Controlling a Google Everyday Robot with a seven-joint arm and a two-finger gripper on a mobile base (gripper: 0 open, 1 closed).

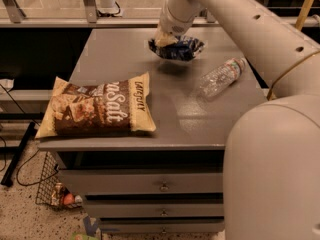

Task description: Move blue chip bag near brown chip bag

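Note:
Next, my gripper will carry the blue chip bag over and let go of it above the grey table [111, 54], just behind the brown chip bag.
The blue chip bag [179, 49] is a small crumpled navy foil bag at the back middle of the grey table [180, 119]. It hangs a little above the tabletop, with its shadow under it. My gripper [163, 38] comes down from the upper right and is shut on the bag's left end. The brown chip bag [97, 109] lies flat at the table's front left corner, with white "Salt" lettering facing up. It is well apart from the blue bag, to its front left.
A clear plastic bottle [220, 77] lies on its side at the table's right, in front of the blue bag. My arm and body [275, 159] fill the right side. Drawers [160, 186] sit under the tabletop. A wire basket [55, 191] stands on the floor at left.

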